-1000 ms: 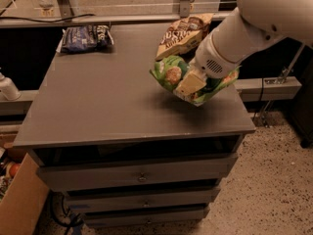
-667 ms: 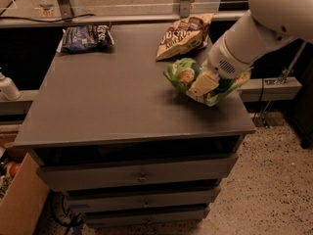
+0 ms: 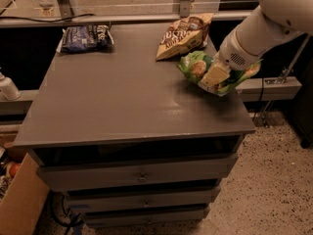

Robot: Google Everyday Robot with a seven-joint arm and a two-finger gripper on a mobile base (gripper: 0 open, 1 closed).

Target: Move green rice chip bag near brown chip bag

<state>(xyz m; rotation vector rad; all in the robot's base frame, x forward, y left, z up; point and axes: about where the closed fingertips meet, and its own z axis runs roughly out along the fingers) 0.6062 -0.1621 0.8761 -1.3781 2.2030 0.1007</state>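
Note:
The robot's gripper should put the green rice chip bag down against the front edge of the brown chip bag (image 3: 197, 65).
The green rice chip bag (image 3: 196, 65) is crinkled bright green with tan rice cakes pictured on it. It is at the right edge of the grey cabinet top (image 3: 122, 97), just in front of the brown chip bag (image 3: 185, 35), which lies flat at the back right. My gripper (image 3: 215, 75) reaches in from the upper right on its white arm and is shut on the green bag. The bag partly hangs past the right edge, and its middle is hidden behind the gripper.
A dark blue bag (image 3: 85, 36) lies at the back left corner of the top. Drawers (image 3: 142, 177) are below the top. A cardboard box (image 3: 19, 199) stands on the floor at the lower left. A rail (image 3: 146, 17) runs behind the cabinet.
My gripper has carried the green bag to the right and slightly back, off the front of the brown bag, which now shows in full.

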